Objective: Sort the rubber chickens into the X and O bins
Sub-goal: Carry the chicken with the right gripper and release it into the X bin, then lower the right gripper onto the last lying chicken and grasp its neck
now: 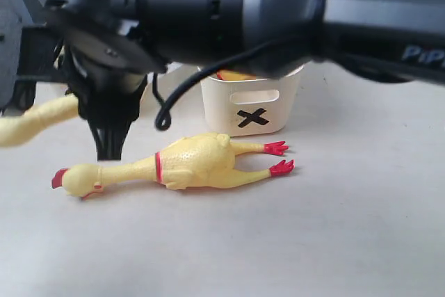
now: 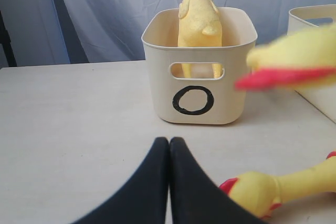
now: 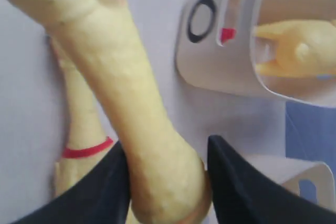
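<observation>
Next, my right gripper lets go of the rubber chicken inside the X bin (image 1: 213, 46), against the side facing the O bin.
My right gripper (image 3: 165, 182) is shut on the narrow end of a rubber chicken (image 3: 121, 72) and holds it above the table. That chicken sticks out at the far left of the exterior view (image 1: 31, 124) and shows blurred in the left wrist view (image 2: 294, 64). A second chicken (image 1: 188, 161) lies on the table in front of the X bin (image 1: 250, 106), head to the left. My left gripper (image 2: 169, 142) is shut and empty, well above the table, well short of that chicken and out of the exterior view. The O bin (image 2: 194, 98) holds an upright chicken (image 2: 198, 19).
The right arm (image 1: 278, 5) reaches across the top of the exterior view and hides the O bin there. Something yellow and red (image 1: 233, 74) shows at the X bin's rim. Both bins stand side by side near a grey curtain (image 2: 105, 14).
</observation>
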Robot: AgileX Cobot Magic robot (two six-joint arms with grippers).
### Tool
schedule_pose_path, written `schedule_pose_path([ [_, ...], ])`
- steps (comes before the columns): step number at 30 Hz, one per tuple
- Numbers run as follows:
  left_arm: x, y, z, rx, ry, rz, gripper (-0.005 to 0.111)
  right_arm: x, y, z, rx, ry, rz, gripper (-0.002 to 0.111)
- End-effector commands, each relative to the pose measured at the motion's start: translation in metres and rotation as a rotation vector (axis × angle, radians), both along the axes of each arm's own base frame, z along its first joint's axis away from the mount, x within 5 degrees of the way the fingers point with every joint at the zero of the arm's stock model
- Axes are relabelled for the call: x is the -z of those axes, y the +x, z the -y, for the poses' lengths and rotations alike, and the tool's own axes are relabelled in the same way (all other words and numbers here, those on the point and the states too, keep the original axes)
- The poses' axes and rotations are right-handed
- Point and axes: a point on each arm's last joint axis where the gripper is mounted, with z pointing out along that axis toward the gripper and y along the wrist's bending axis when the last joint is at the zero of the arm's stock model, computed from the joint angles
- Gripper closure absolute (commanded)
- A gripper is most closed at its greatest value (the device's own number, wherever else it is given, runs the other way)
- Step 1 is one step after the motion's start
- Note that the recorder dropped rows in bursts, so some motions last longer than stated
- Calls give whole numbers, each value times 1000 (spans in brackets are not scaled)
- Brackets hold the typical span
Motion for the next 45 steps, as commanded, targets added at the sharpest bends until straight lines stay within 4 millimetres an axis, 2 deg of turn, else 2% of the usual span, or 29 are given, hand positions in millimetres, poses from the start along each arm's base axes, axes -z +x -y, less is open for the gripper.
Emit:
schedule_pose_path([
  [1,-3,0,1,11,-3,18,107,-27,28,28,228,178,-3,82],
  [6,-3,0,1,11,-3,18,107,-38,72,58,500,428,-57,82],
  [16,-3,0,1,11,-3,18,107,-56,137,102,801,1019,-162,82],
  [19,-3,0,1,11,-3,18,107,-46,154,111,871,1082,-191,82],
  [24,-3,0,1,11,-3,18,107,-14,176,113,909,1046,-200,82],
  [26,-3,0,1,11,-3,18,107,-2,180,110,915,1026,-209,82],
  [28,-3,0,1,11,-3,18,107,15,185,106,935,1009,-229,75],
  [29,-3,0,1,11,-3,18,107,21,187,104,948,1029,-248,59],
  [31,-3,0,1,11,-3,18,107,23,189,104,930,1014,-223,47],
  [35,-3,0,1,11,-3,18,107,19,187,108,948,981,-196,61],
  [41,-3,0,1,11,-3,18,107,-7,177,122,986,954,-153,60],
  [45,-3,0,1,11,-3,18,107,-17,158,129,943,758,-209,60],
])
